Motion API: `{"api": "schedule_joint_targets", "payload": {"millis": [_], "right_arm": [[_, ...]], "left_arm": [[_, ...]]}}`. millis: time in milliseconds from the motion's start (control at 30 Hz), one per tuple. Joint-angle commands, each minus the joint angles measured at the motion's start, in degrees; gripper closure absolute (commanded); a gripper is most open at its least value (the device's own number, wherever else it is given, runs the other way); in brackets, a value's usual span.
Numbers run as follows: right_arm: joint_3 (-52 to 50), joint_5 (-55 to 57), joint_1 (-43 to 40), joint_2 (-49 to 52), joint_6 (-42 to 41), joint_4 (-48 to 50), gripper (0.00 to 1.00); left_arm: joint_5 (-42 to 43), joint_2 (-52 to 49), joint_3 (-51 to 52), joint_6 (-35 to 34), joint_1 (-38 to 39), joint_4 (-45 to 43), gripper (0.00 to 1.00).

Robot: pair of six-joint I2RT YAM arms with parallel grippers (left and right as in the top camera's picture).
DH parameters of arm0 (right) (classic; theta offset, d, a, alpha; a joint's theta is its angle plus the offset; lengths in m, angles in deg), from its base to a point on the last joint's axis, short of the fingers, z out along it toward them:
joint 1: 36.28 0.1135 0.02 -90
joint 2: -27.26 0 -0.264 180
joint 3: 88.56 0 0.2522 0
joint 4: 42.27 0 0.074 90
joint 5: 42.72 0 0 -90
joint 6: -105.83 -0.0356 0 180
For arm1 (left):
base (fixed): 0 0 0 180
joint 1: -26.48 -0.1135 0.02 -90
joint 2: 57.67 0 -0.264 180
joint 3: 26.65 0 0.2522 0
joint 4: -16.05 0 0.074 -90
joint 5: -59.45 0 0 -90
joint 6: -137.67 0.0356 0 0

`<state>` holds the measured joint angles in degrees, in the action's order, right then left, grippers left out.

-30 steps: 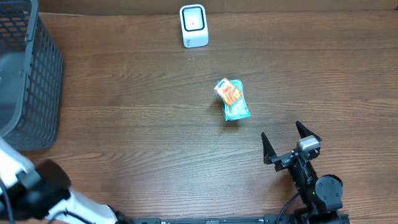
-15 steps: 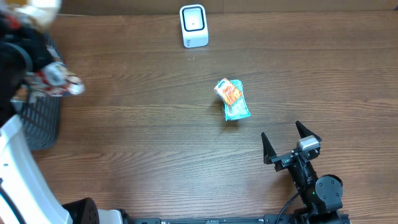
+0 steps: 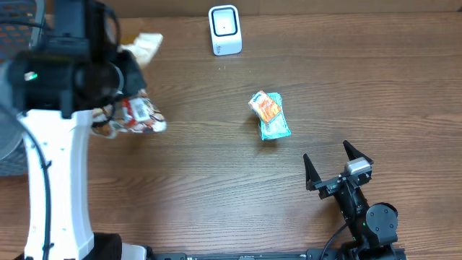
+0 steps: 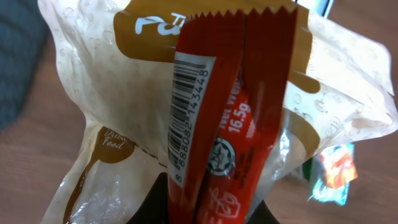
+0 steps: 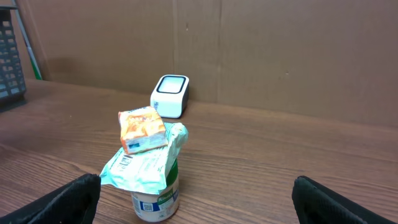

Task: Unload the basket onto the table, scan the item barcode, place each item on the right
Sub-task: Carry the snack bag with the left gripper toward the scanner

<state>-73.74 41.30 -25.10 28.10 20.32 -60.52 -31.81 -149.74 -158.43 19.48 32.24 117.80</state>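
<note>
My left gripper is to let go of the red packet on the bare table on the basket side of the teal packet (image 3: 200,168).
My left gripper (image 4: 214,208) is shut on a red packet (image 4: 217,124), and the packet's white barcode strip (image 4: 189,118) faces the wrist camera. A cream and brown bag (image 4: 93,93) hangs behind the packet; whether it is pinched too, I cannot tell. From overhead, the packet and bag (image 3: 136,115) hang over the table's left part, left of and nearer than the white scanner (image 3: 224,29) at the back edge. My right gripper (image 3: 338,170) rests open at the front right, with nothing between its fingers (image 5: 62,199).
A pile stands mid-table: a white jar (image 5: 155,199) with a teal packet (image 3: 275,126) and an orange packet (image 3: 265,105) on top. A blue-grey plastic basket (image 3: 11,22) sits at the far left, mostly hidden by the left arm (image 3: 54,166).
The left arm has swung to the right, carrying the red packet and bag over the table. The right arm has not moved.
</note>
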Motion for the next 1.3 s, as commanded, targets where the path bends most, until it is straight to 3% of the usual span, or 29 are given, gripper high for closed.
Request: {"api": "schedule_joint_targets", "payload": {"millis": [0,500,833,1267], "right_arm": [[-0.61,-0.11,-0.33,-0.68,-0.13,0.26,0.0],[-0.61,-0.11,-0.33,-0.68,-0.13,0.26,0.0],[-0.61,-0.13,-0.33,-0.68,-0.13,0.26,0.0],[-0.61,-0.11,-0.33,-0.68,-0.13,0.26,0.0]], "left_arm": [[-1.81,-0.2,6.01,-4.13,2.49,-1.77,0.96],[-4.81,-0.2,33.94,-12.74,13.66,-21.75,0.96],[-5.33,-0.2,50.62,-15.15,16.17,-38.73,0.96],[-5.38,-0.55,60.3,-15.13,17.92,-49.81,0.96]]}}
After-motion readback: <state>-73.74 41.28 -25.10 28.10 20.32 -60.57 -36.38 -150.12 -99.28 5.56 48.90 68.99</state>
